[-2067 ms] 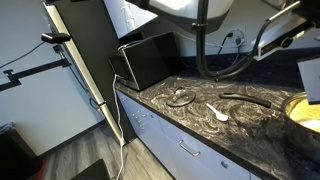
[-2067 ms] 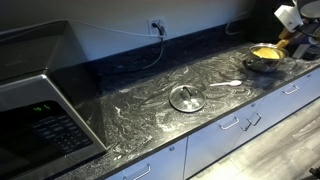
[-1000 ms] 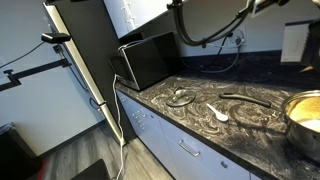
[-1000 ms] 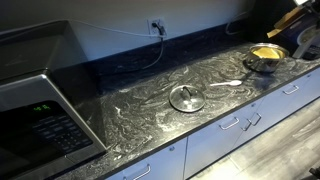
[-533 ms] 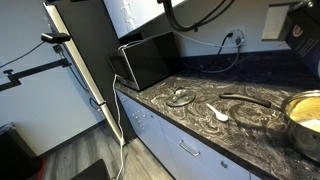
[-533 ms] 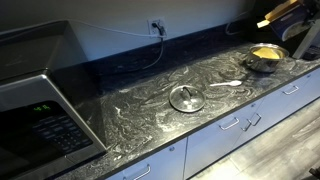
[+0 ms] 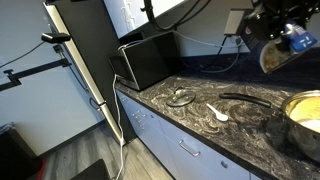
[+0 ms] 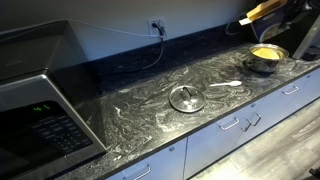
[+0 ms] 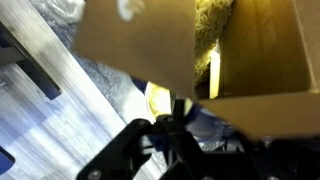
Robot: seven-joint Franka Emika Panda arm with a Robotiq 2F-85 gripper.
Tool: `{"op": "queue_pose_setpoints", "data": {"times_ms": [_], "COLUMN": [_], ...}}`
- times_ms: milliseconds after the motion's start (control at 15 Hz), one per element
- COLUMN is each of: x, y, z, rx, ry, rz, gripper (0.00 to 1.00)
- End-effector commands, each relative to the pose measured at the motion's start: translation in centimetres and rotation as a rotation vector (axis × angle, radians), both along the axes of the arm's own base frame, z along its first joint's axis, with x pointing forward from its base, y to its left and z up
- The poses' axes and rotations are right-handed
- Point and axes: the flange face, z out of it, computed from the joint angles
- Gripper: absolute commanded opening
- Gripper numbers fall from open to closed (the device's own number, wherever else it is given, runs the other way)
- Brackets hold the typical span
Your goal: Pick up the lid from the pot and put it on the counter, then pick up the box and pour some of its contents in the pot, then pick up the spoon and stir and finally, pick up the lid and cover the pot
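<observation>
Next, I let go of the dark blue box with my gripper on the counter (image 7: 211, 89) between the glass lid and the pot's handle, behind the spoon.
My gripper (image 7: 283, 38) is shut on the dark blue box (image 7: 272, 55) and holds it tilted, high above the right end of the counter (image 7: 200, 125). In an exterior view the box (image 8: 262, 10) hangs at the top right. In the wrist view the box (image 9: 140, 40) fills the top with its open inside showing, and my dark fingers (image 9: 178, 128) reach up to it. The glass lid (image 7: 181, 97) (image 8: 186, 98) lies flat on the counter. The white spoon (image 7: 218, 112) (image 8: 228, 84) lies beside it. The pot's long dark handle (image 7: 245, 98) shows behind the spoon.
A round vessel with a yellow inside (image 8: 265, 56) stands under the raised box; it also shows at the frame edge (image 7: 303, 115). A microwave (image 7: 148, 58) (image 8: 35, 110) stands at the counter's far end. Cables hang along the wall (image 8: 158, 35). Pale drawers (image 8: 230, 125) run below.
The gripper has carried the box upward and turned it back towards upright after tipping it over the yellow-filled vessel. Lid and spoon have not moved.
</observation>
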Motion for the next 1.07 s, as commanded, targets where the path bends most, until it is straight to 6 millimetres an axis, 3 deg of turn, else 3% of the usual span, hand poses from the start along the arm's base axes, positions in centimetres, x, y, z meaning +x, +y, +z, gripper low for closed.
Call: {"op": "queue_pose_setpoints", "data": {"times_ms": [0,267,533,600,867,933,1000], "x": [-0.7,-0.3,0.2,1.0,0.9,0.9,1.4], "y": [3.3,6.8,9.5,8.6,9.3,9.3,9.2], "z": [0.8,0.4,-1.3,-1.4,-2.0,-2.0,-2.3], "rx": [0.086,0.179,0.217,0.210,0.216,0.216,0.233], "ry": [-0.060,-0.092,-0.081,-0.068,-0.055,-0.055,-0.062], "rz": [0.118,0.249,0.296,0.289,0.298,0.297,0.296], "gripper": [0.08,0.08,0.08,0.32,0.32,0.08,0.08]}}
